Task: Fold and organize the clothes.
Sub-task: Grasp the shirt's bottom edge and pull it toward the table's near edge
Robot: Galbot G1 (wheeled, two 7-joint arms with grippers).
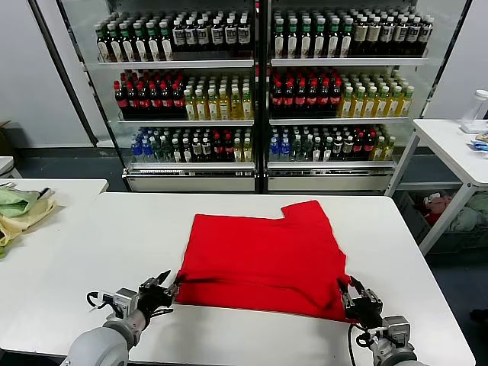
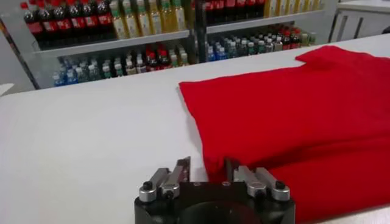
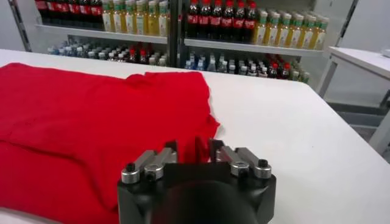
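Observation:
My right gripper is at the red T-shirt's side edge, above the T-shirt's near corner (image 1: 335,316), so it should take the near corner before both grippers pull the T-shirt closer.
The red T-shirt (image 1: 263,252) lies partly folded on the white table (image 1: 114,236), plain side up, with one sleeve sticking out at the far right. My left gripper (image 1: 166,282) is low at the shirt's near left corner. In the left wrist view (image 2: 206,167) it is open, with the shirt's (image 2: 292,109) corner edge between the fingers. My right gripper (image 1: 349,288) is low at the near right corner. In the right wrist view (image 3: 194,149) it is open, with a bit of the shirt's (image 3: 91,115) edge standing between the fingers.
A pale green and yellow cloth pile (image 1: 19,210) lies on a side table at the left. Glass-door coolers full of bottles (image 1: 259,84) stand behind the table. Another white table (image 1: 457,145) and a bin of cloth (image 1: 450,217) are at the right.

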